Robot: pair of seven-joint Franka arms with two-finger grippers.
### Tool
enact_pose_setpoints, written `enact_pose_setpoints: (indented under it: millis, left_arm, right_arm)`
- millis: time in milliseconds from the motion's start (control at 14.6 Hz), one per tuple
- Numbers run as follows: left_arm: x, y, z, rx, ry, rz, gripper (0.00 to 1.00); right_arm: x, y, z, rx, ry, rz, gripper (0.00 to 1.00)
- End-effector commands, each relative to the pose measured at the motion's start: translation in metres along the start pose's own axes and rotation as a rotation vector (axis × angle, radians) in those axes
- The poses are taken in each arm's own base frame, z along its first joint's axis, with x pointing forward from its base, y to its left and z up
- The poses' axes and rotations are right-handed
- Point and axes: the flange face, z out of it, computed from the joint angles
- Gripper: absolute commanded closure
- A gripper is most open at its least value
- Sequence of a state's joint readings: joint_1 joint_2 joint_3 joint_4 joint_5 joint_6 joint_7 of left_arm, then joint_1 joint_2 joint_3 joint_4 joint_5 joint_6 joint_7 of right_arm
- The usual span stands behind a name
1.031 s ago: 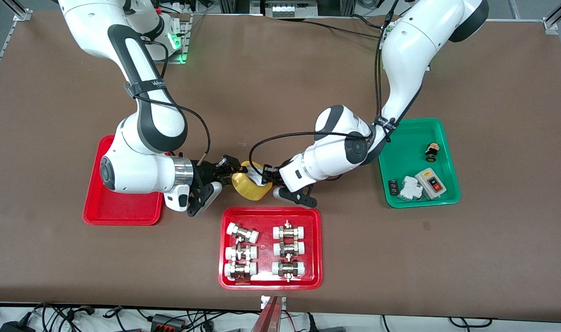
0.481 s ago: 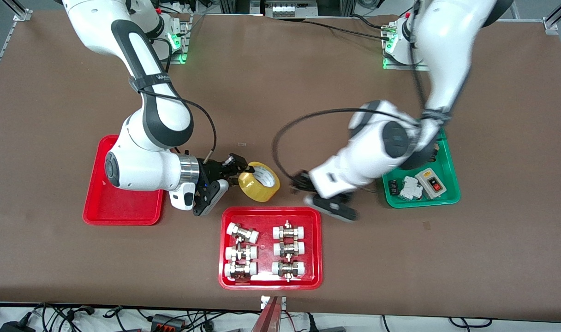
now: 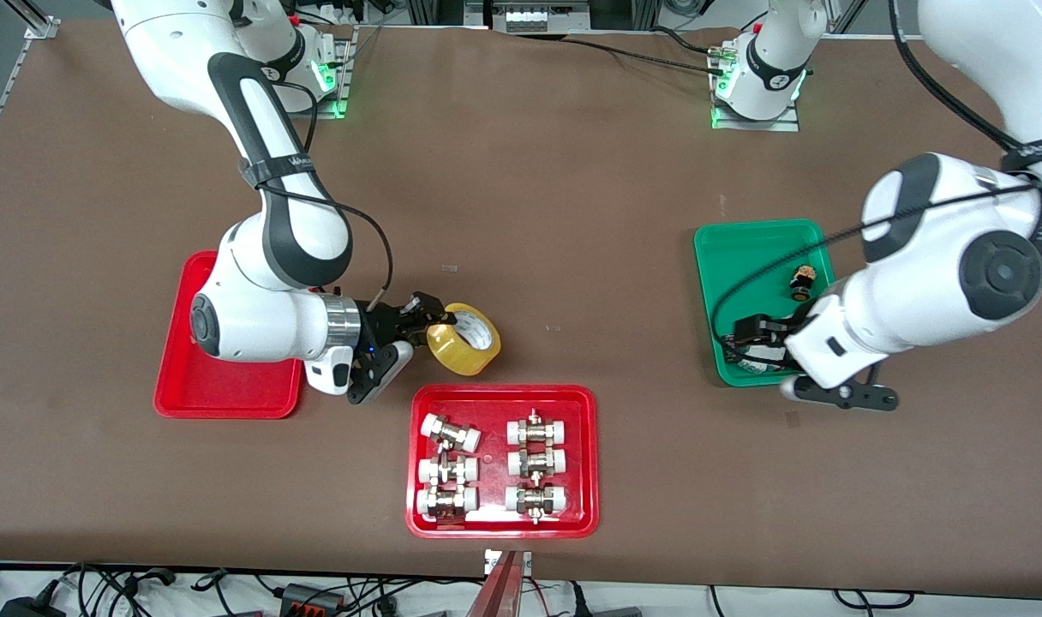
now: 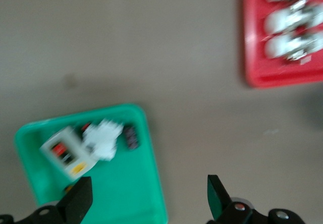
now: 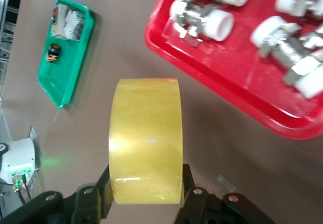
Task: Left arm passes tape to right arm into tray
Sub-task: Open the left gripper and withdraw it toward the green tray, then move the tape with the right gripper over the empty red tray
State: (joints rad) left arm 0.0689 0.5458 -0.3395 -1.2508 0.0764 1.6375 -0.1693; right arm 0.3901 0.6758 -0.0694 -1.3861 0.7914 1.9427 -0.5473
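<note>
I should let go of the yellow tape with my right gripper near the middle of the plain red tray [image 3: 257, 335], toward the green tray.
The yellow tape [image 3: 464, 339] is held in my right gripper [image 3: 424, 327], which is shut on its two flat sides. It hangs over the bare table between the plain red tray [image 3: 230, 392] and the fittings tray. In the right wrist view the tape [image 5: 146, 138] fills the space between the black fingers [image 5: 187, 183]. My right arm covers much of the plain red tray. My left gripper [image 3: 748, 336] is open and empty over the nearer edge of the green tray [image 3: 744, 257]. In the left wrist view its fingers [image 4: 81, 204] stand wide apart over the green tray [image 4: 141, 204].
A red tray [image 3: 502, 394] with white-capped metal fittings lies nearest the front camera, mid-table; it also shows in both wrist views [image 5: 212, 67] [image 4: 252, 57]. The green tray holds a switch box [image 4: 63, 153], a white part and small dark items.
The left gripper let go of the tape and swung back over the green tray. The right gripper kept the tape and drew it slightly toward the plain red tray.
</note>
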Motion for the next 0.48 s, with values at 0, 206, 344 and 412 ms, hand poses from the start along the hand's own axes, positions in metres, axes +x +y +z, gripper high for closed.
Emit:
enact_pose_setpoints:
  millis: [0,206,344,412]
  left_arm:
    - [-0.012,-0.009,-0.003,0.115,-0.049,-0.064,0.0]
    - [-0.064,-0.017,-0.106,0.133,0.057,-0.265,0.0]
    - [-0.083,-0.012,-0.126,0.15,0.074,-0.274,0.0]
    - [-0.083,-0.016,-0.116,0.156,0.041,-0.276,0.0]
  right_arm:
    - [-0.015,0.036,-0.047,-0.016,-0.003,0.102,0.78]
    - [-0.039,0.094,-0.107,-0.021,0.028,0.334,0.78]
    - [-0.058,0.131,-0.145,-0.033,0.065,0.438,0.77]
    - [-0.074,0.152,-0.163,-0.044,0.062,0.485,0.78]
